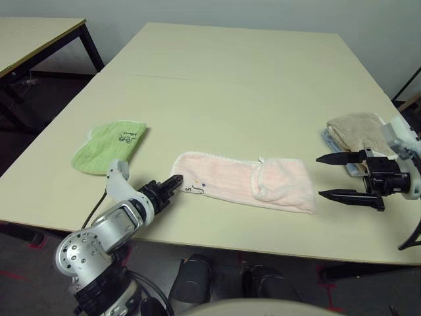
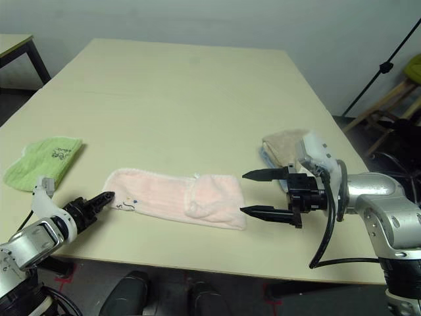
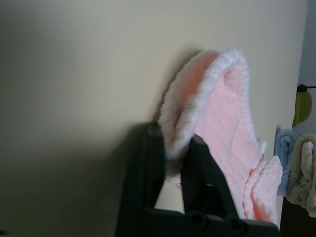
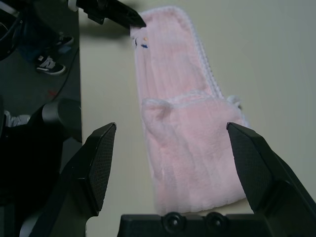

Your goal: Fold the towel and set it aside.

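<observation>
My left gripper has the lettered end of the towel. It will let that end go on top of the thicker, doubled-over end (image 1: 273, 185) (image 3: 260, 187) of the pink towel.
The pale pink towel (image 1: 243, 181) lies folded into a long strip near the table's front edge, its right end doubled over into a thicker lump. At the strip's left corner, beside the dark lettering, my left gripper (image 1: 176, 181) is shut on the towel. In the left wrist view the two fingers (image 3: 148, 163) pinch the white corded edging (image 3: 197, 103). My right gripper (image 1: 329, 176) hovers open just right of the towel's folded end, touching nothing. The right wrist view has the towel (image 4: 182, 133) lying between and beyond its spread fingers.
A lime-green cloth (image 1: 108, 146) lies at the left of the table (image 1: 223, 85). A beige towel (image 1: 358, 128) on a blue cloth sits at the right edge, behind my right gripper. Another table (image 1: 33, 33) stands far left. A stand (image 2: 385, 66) rises beyond the table's right side.
</observation>
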You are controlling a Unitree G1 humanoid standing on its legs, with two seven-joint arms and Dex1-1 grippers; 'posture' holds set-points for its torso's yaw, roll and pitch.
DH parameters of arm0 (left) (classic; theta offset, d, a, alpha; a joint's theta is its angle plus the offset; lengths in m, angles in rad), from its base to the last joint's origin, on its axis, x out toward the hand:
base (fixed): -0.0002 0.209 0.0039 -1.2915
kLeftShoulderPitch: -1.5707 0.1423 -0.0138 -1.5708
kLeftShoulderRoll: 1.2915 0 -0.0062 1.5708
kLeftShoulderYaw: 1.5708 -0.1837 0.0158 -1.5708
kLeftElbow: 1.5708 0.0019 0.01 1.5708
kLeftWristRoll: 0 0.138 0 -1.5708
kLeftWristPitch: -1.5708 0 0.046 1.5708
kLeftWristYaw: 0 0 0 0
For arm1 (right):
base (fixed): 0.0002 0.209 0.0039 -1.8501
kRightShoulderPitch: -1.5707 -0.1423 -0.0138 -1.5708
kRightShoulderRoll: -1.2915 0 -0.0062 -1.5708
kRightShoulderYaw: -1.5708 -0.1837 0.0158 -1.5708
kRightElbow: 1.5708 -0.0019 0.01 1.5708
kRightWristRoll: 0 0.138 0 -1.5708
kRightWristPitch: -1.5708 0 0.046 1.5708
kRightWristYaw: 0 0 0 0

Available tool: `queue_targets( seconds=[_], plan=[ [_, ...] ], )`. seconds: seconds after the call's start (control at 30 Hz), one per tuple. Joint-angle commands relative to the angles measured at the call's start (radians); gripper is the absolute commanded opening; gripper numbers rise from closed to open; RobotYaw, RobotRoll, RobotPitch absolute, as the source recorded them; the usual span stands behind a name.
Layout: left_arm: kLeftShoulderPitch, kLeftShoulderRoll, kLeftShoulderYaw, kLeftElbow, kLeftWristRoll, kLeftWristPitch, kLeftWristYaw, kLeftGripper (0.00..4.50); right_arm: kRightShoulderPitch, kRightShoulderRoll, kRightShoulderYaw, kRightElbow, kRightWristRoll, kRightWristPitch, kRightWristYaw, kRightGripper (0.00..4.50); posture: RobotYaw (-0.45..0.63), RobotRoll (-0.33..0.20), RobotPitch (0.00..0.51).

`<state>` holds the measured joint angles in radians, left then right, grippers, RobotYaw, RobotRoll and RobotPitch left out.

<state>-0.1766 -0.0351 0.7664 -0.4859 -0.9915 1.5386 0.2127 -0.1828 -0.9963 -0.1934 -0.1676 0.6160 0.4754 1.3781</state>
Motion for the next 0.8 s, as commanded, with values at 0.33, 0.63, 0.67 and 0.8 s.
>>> queue_targets(
  seconds=[0.33, 0.63, 0.67, 0.8],
  plan=[
    [-0.068, 0.122, 0.140, 0.091, -0.168, -0.060, 0.061, 0.03, -0.067, 0.001, 0.066, 0.089, -0.044, -0.031, 0.047, 4.50, 0.20, 0.000, 0.119],
    [-0.007, 0.275, 0.114, 0.115, -0.399, -0.104, 0.113, 0.03, -0.101, 0.007, 0.089, 0.094, -0.050, -0.019, 0.053, 4.50, 0.21, 0.000, 0.116],
    [0.000, 0.291, 0.096, 0.119, -0.435, -0.121, 0.123, 0.03, -0.102, 0.007, 0.090, 0.092, -0.050, -0.017, 0.052, 4.50, 0.21, 0.000, 0.116],
    [0.010, 0.380, -0.080, 0.113, -0.688, -0.221, 0.178, 0.03, -0.101, -0.003, 0.089, 0.090, -0.046, -0.010, 0.055, 4.50, 0.20, 0.000, 0.115]
  ],
)
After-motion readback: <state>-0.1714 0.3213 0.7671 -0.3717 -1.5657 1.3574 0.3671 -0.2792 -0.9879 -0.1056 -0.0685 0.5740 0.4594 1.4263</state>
